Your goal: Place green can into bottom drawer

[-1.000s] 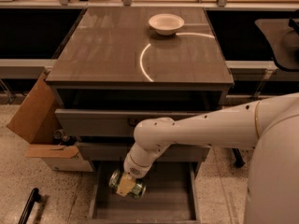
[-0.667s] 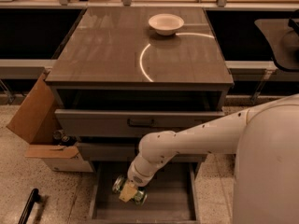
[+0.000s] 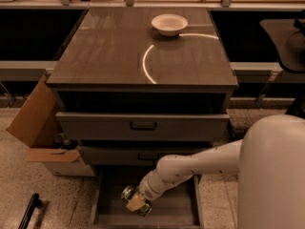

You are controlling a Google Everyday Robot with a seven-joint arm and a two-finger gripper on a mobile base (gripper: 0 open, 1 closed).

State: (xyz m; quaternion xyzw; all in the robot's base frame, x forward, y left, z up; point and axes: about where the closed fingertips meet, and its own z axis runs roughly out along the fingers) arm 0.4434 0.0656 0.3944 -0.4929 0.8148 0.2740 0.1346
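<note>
My gripper needs to let go of the green can on the grey bottom of the open bottom drawer (image 3: 142,203), close to the middle of that drawer bottom.
The bottom drawer (image 3: 177,213) is pulled open below the cabinet, a wide shallow grey tray. My gripper (image 3: 137,202) reaches down into its left half, low over the floor. It is shut on the green can (image 3: 134,200), which lies on its side in the fingers, one silver end showing at the left. I cannot tell whether the can touches the drawer floor. My white arm runs from the lower right across the drawer to the gripper.
Two upper grey drawers (image 3: 143,126) with dark handles are closed above. A white bowl (image 3: 169,24) sits on the cabinet top. An open cardboard box (image 3: 35,128) stands on the floor at the left. A dark bar (image 3: 29,210) lies on the floor bottom left.
My gripper has moved lower and a little forward into the bottom drawer with the green can still held. My arm has dropped with it.
</note>
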